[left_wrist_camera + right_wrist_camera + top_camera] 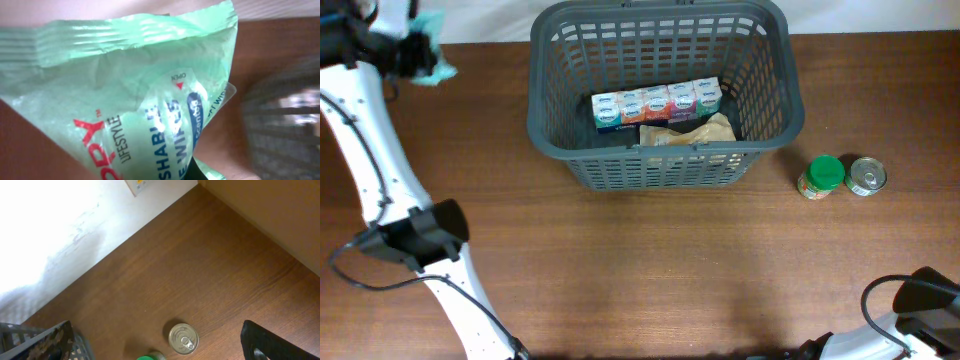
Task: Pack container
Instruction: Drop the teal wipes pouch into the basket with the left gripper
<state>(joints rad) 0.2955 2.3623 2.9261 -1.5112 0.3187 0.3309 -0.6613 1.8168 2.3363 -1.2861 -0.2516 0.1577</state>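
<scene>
My left gripper has the pale green pack of wipes. It will put the pack down in the basket (616, 133) beside the tan packet.
The dark grey lattice basket (660, 165) stands at the back middle of the table. It holds a row of small cartons (657, 103) and a tan packet (688, 133). My left gripper (412, 45) is shut on a pale green pack of wipes (437, 65), held above the table's far left, left of the basket. The pack (130, 95) fills the left wrist view, with the basket (285, 115) blurred at the right. My right arm (920, 300) is at the front right corner. Both of its dark fingers (267, 342) show, set wide and empty.
A green-lidded jar (822, 176) and a small metal tin can (866, 176) stand side by side to the right of the basket. The can (183, 338) and the jar's lid (148, 356) also show in the right wrist view, with the basket's corner (45, 340).
</scene>
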